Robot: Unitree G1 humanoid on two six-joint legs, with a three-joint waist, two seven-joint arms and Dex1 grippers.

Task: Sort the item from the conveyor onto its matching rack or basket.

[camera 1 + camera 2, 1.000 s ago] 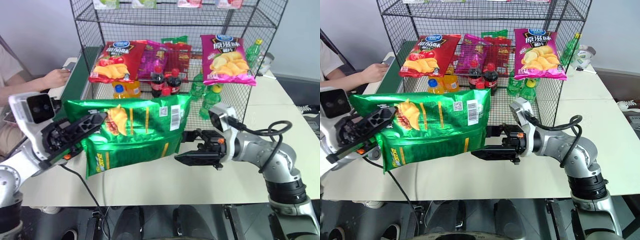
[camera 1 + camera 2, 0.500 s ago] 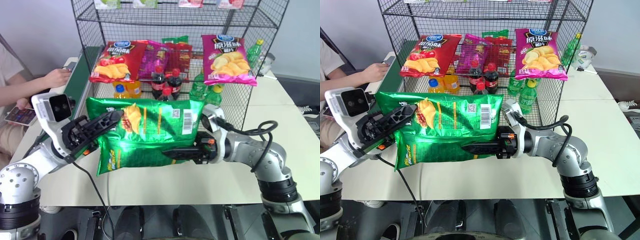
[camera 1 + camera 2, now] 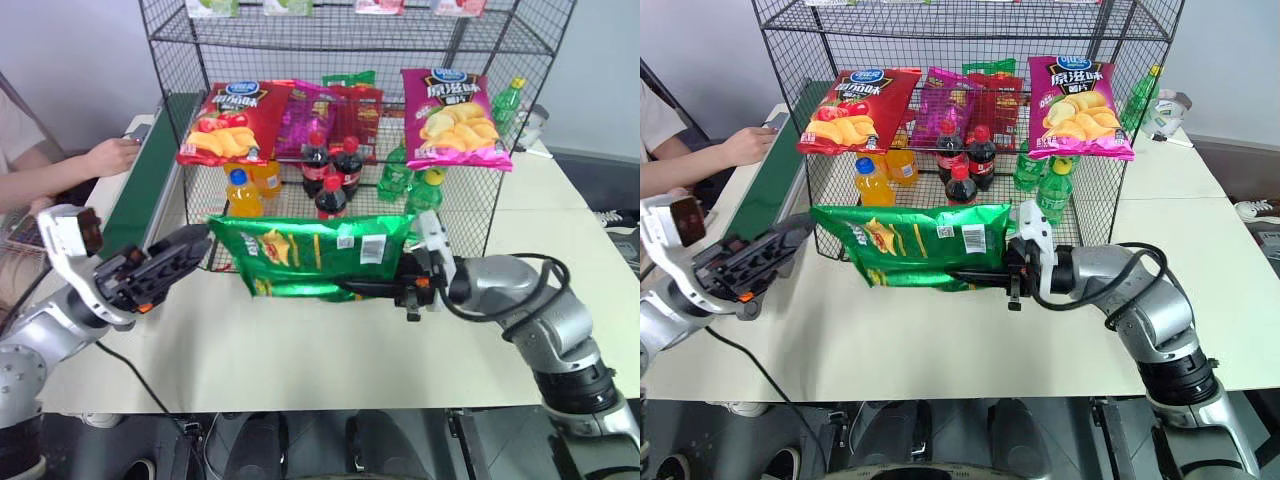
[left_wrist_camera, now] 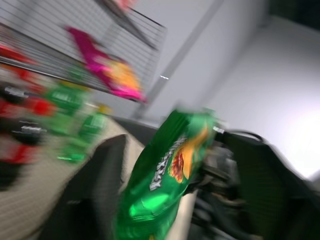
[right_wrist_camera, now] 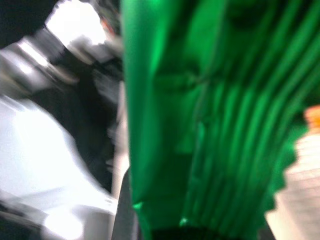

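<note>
The green crisp bag, now hanging just in front of the rack, will be released by my right gripper on the rack (image 3: 341, 115) between the red and magenta crisp bags.
The item, a glossy green crisp bag (image 3: 310, 255), hangs crosswise above the table just in front of the rack (image 3: 180, 110). My right gripper (image 3: 352, 287) is shut on the bag's lower right edge, fingers pointing left under it. My left gripper (image 3: 188, 248) stands open a short way off the bag's left end, touching nothing. In the left wrist view the bag (image 4: 167, 172) shows ahead between the spread fingers. Close up in the right wrist view is the bag (image 5: 210, 125). The conveyor (image 3: 148, 175) runs along the rack's left side.
On the rack lie a red crisp bag (image 3: 228, 120), a magenta crisp bag (image 3: 455, 105), cola bottles (image 3: 335, 165), an orange bottle (image 3: 238, 190) and green bottles (image 3: 410, 180). A person's hand (image 3: 110, 155) rests by the conveyor. The white table (image 3: 300, 350) spreads below.
My left gripper has let go of the bag and drawn back to the left and down. My right gripper has shut on the bag, which now leans flatter, nearer the rack.
</note>
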